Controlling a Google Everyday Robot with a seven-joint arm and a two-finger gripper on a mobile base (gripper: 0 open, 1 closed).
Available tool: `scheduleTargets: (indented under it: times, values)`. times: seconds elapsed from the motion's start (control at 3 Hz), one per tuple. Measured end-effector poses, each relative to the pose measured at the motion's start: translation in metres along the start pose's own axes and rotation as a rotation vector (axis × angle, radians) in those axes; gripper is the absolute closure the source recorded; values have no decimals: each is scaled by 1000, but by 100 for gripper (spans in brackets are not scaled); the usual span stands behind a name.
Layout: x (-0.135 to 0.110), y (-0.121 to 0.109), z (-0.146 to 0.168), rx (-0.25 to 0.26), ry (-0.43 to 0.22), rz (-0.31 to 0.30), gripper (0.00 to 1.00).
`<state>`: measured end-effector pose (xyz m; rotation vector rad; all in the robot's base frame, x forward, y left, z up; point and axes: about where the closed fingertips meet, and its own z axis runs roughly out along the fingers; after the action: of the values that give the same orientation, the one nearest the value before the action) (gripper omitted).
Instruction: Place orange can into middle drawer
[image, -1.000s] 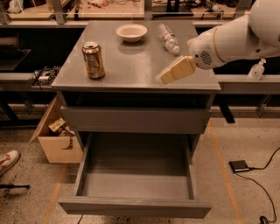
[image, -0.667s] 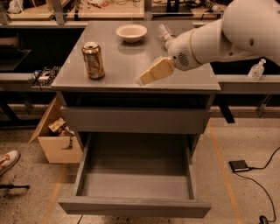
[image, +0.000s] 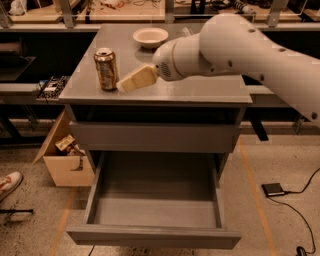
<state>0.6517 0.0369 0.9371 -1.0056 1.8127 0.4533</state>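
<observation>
I am going to close my gripper around the middle of the orange can (image: 107, 71), roughly halfway between the top and the bottom of the can.
The orange can (image: 106, 69) stands upright on the grey cabinet top (image: 200, 90), near its left edge. My gripper (image: 131, 81) is at the end of the white arm, just right of the can, its tan fingertips close to the can's lower side. The middle drawer (image: 155, 210) is pulled out wide below the upper grey front (image: 152, 137), with nothing inside it. The clear plastic bottle is hidden behind my arm.
A white bowl (image: 150, 36) sits at the back of the cabinet top. An open cardboard box (image: 65, 157) stands on the floor left of the cabinet. A shoe (image: 9, 183) is at the far left. A small black device (image: 273, 189) with a cable lies on the floor at right.
My arm has swung left across the cabinet top, bringing the gripper from the right side up next to the can. The can and drawer have not moved.
</observation>
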Motion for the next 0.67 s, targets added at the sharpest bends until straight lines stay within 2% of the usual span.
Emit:
scheduleTargets:
  times: [0.33, 0.67]
  values:
    - [-14, 7, 38, 29, -48, 13, 0]
    - [-17, 3, 79, 66, -80, 37, 0]
